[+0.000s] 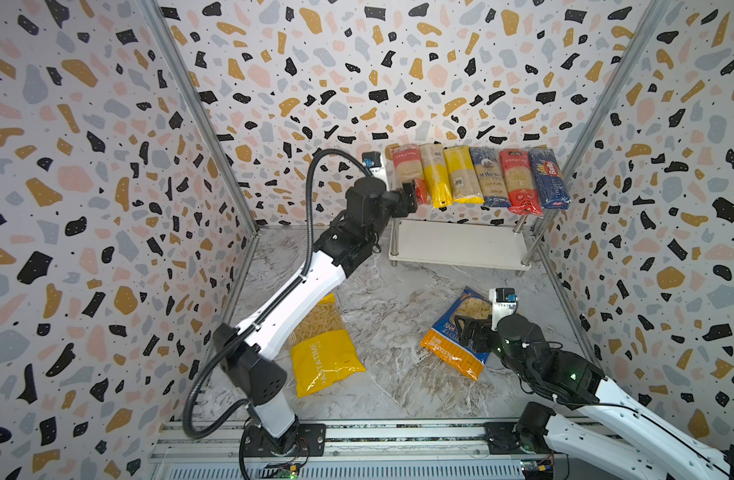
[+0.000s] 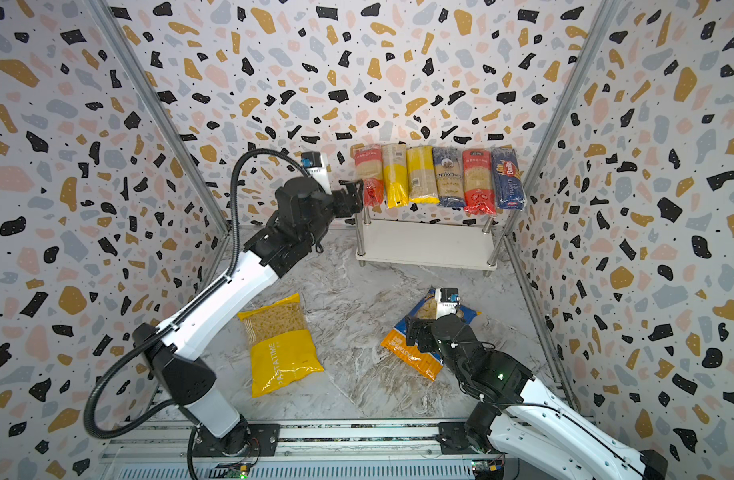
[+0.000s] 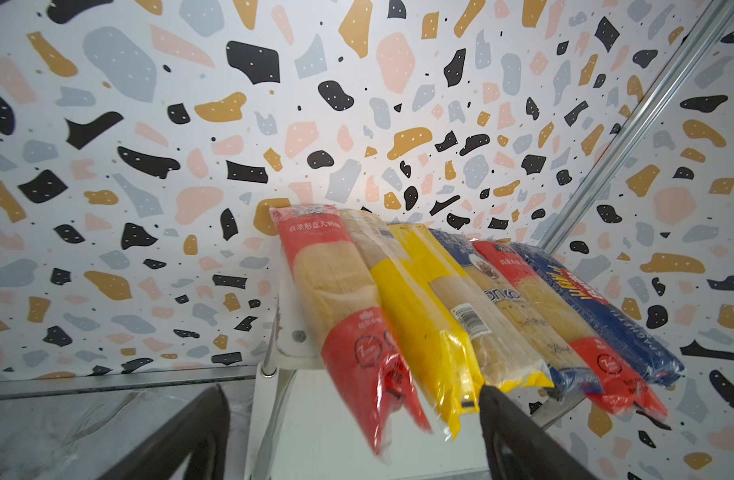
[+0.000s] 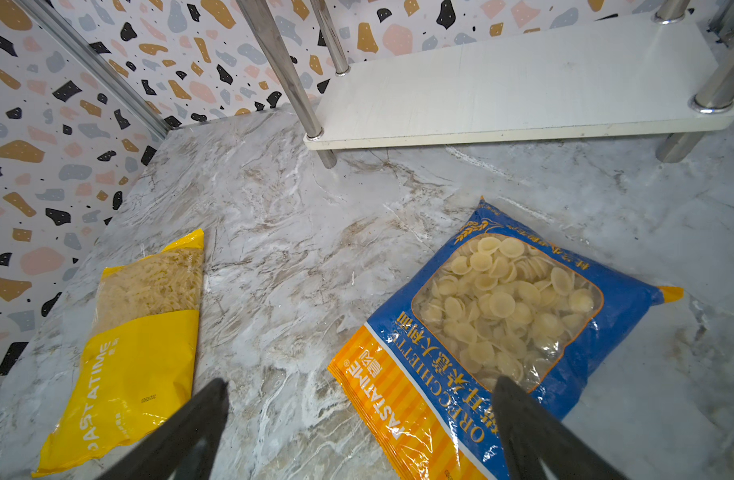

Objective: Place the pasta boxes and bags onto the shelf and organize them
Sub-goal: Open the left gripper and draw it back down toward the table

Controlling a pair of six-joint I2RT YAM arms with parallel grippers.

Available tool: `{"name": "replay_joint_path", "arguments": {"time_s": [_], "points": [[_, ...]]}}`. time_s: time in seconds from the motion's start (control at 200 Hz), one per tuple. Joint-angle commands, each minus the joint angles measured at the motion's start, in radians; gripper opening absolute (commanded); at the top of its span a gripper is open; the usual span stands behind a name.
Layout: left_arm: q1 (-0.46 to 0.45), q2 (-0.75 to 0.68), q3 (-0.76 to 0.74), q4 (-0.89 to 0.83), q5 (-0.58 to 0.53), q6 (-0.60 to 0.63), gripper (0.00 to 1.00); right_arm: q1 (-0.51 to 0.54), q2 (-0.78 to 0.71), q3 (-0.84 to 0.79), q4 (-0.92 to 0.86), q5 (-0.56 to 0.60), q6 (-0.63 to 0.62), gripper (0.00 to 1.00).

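Next, I close my right gripper on the blue-orange bag's long blue side [image 1: 488, 347] [image 4: 578, 392], halfway along beside its clear window, farther from the yellow PASTATIME bag.
Six long pasta packs lie side by side on the top board of the white shelf [image 1: 456, 245]: red [image 1: 406, 170], two yellow [image 1: 435, 178], blue-grey [image 1: 492, 178], red [image 1: 517, 183] and dark-blue Barilla [image 1: 548, 178]. My left gripper [image 1: 411, 197] [image 3: 352, 390] is open at the near end of the leftmost red pack [image 3: 336, 291], which lies on the shelf beyond the jaws. The yellow PASTATIME bag [image 1: 323, 353] [image 4: 136, 353] and the blue-orange bag [image 1: 448, 351] [image 4: 502, 316] lie flat on the marble floor. My right gripper [image 1: 467, 328] [image 4: 359, 382] hovers open over the blue-orange bag's orange end.
Terrazzo-patterned walls close in the back and both sides, with metal corner rails [image 1: 199, 120] [image 1: 606, 108]. The shelf stands against the back wall at the right. An aluminium rail [image 1: 398, 436] carrying both arm bases runs along the front.
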Motion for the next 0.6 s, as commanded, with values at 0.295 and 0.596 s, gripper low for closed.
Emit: {"name": "replay_joint_path", "arguments": {"time_s": [0.295, 0.596], "points": [[-0.017, -0.436, -0.696, 0.141, -0.101, -0.068, 0.9, -0.148, 0.059, -0.122, 0.113, -0.167, 0.137, 0.99], [-0.062, -0.464, -0.94, 0.162, 0.003, -0.151, 0.88, -0.405, 0.01, -0.266, 0.149, -0.337, 0.188, 0.99]]}}
